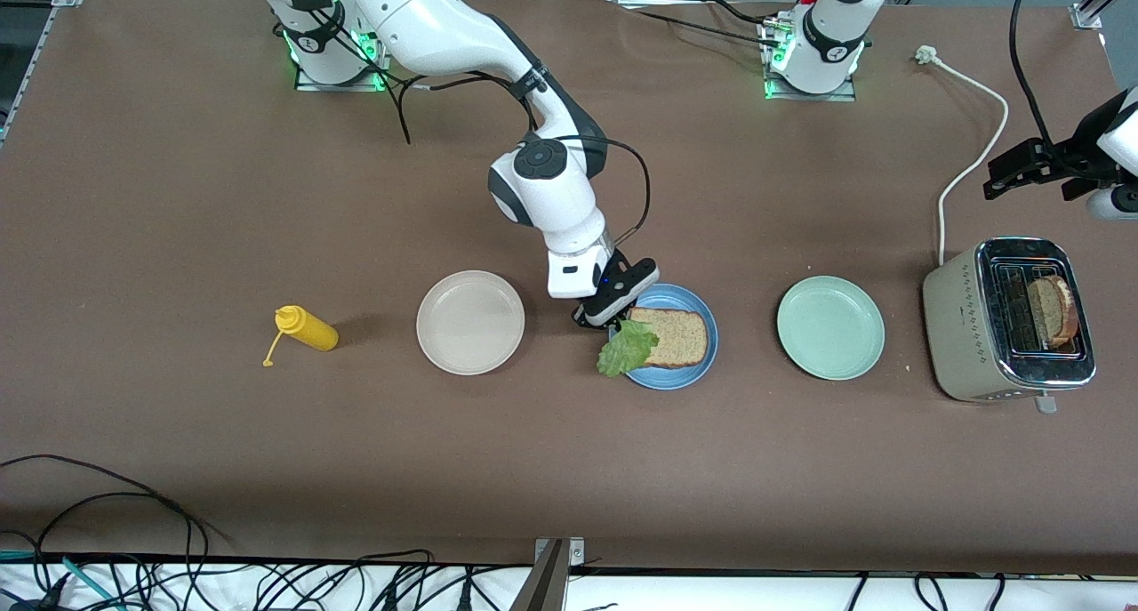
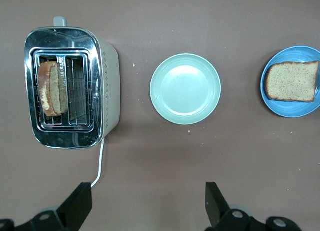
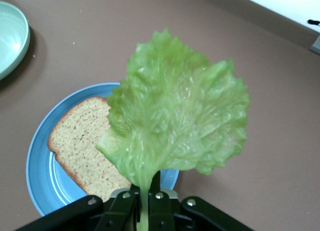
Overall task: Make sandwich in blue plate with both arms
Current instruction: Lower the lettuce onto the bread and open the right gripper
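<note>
Next, I lay the lettuce leaf with my right gripper over the bread slice's edge (image 1: 650, 353) (image 3: 141, 152) that faces the off-white plate.
One brown bread slice (image 1: 674, 335) lies flat on the blue plate (image 1: 677, 382). My right gripper (image 1: 613, 313) is shut on the stem of a crinkly green lettuce leaf (image 1: 627, 349). It holds the leaf low over the plate's edge toward the right arm's end, where it overlaps the slice's corner. In the right wrist view the lettuce leaf (image 3: 180, 116) spreads out from the right gripper (image 3: 142, 196) above the bread slice (image 3: 85, 146) and the blue plate (image 3: 42, 171). My left gripper (image 2: 146, 196) hangs open and empty, high over the table by the toaster's cord. More bread (image 1: 1053, 311) stands in the toaster (image 1: 1009, 317).
A mint-green plate (image 1: 830, 327) sits between the blue plate and the toaster. An off-white plate (image 1: 470, 322) and a yellow mustard bottle (image 1: 307, 328) lie toward the right arm's end. The toaster's white cord (image 1: 973, 153) runs toward the arms' bases.
</note>
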